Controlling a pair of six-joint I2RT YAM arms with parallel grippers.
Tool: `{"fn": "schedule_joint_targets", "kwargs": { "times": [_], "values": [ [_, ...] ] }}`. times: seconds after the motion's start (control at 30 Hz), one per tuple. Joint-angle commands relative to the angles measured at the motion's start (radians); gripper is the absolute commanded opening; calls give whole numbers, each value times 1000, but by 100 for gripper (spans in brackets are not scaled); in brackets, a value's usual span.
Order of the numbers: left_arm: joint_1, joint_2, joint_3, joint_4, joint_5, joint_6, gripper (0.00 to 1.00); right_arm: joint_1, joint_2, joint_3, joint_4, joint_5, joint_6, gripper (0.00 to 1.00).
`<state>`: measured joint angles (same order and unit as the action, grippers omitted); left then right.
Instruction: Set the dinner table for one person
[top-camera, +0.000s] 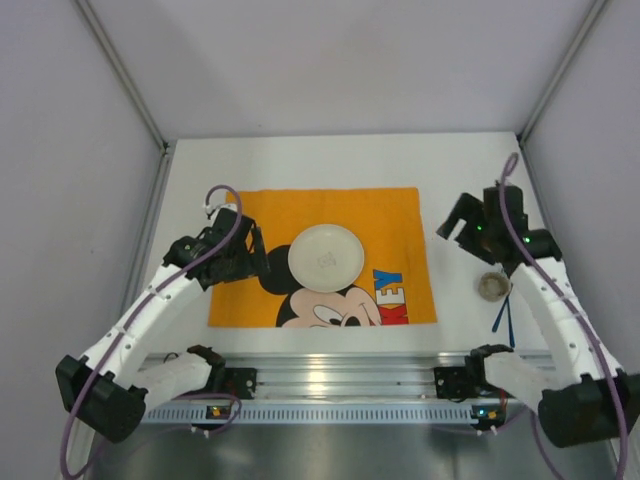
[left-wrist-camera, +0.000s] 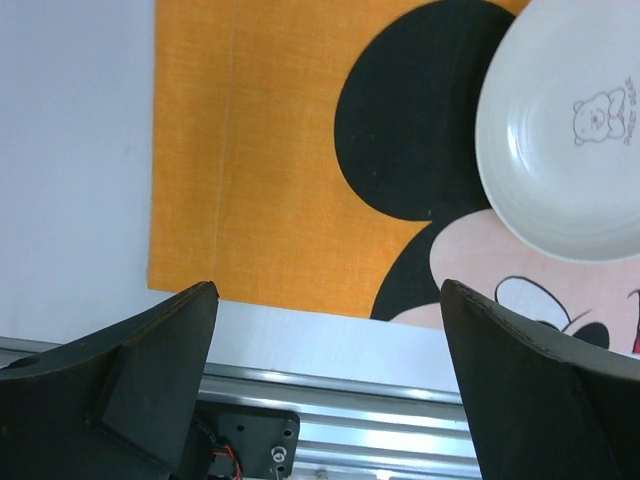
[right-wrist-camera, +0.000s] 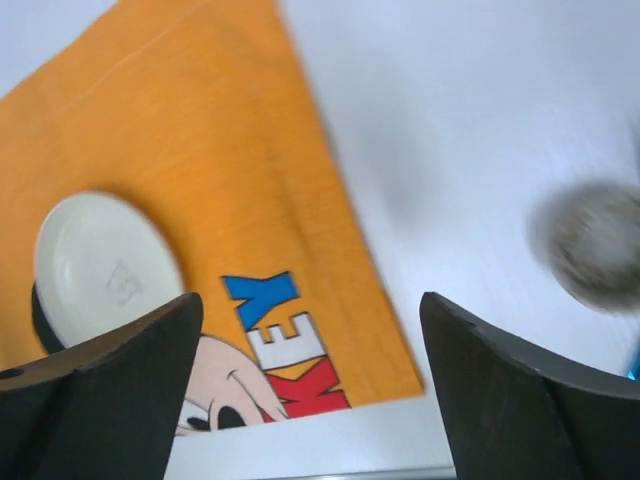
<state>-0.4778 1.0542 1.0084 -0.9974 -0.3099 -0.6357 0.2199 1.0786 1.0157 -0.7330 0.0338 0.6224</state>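
Note:
My right gripper will move next to the brownish cup beside the blue fork and spoon and close on the cup's rim (top-camera: 500, 296) (right-wrist-camera: 612, 296).
The dinner table (top-camera: 300, 160) is a white top with a silver rail (top-camera: 340, 375) at its near edge. An orange Mickey Mouse placemat (top-camera: 390, 215) lies in its middle. A white plate (top-camera: 325, 257) sits on the placemat. My left gripper (top-camera: 258, 258) is open and empty, above the placemat's left part, just left of the plate. In the left wrist view (left-wrist-camera: 328, 300) the plate (left-wrist-camera: 560, 140) is at upper right. My right gripper (top-camera: 452, 225) is open and empty, above the table right of the placemat. In the right wrist view (right-wrist-camera: 310, 300) the plate (right-wrist-camera: 100, 260) is at left.
A small round brownish cup (top-camera: 491, 286) stands on the table right of the placemat, blurred in the right wrist view (right-wrist-camera: 595, 245). Thin blue sticks (top-camera: 500, 315) lie just in front of it. Grey walls close in the left, right and back.

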Motion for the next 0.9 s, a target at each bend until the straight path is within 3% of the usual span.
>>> {"fn": "schedule_joint_targets", "kwargs": {
  "times": [0.0, 0.1, 0.3, 0.4, 0.63, 0.87],
  "values": [
    [1, 12, -5, 62, 109, 51, 98, -126, -129, -54, -308, 162, 69, 93],
    [-2, 17, 3, 48, 187, 65, 99, -246, -189, -69, -382, 204, 70, 100],
    [-2, -19, -76, 68, 295, 59, 99, -404, -69, -81, -395, 198, 24, 95],
    [-2, -26, -51, 40, 305, 59, 98, -441, -19, -101, -347, 201, 22, 90],
    [-2, -53, 27, -43, 241, 94, 99, -531, 78, -115, -264, 209, -4, 55],
    [-2, -54, 30, -55, 221, 76, 98, -570, 196, -137, -175, 176, -26, 52]
  ]
}}
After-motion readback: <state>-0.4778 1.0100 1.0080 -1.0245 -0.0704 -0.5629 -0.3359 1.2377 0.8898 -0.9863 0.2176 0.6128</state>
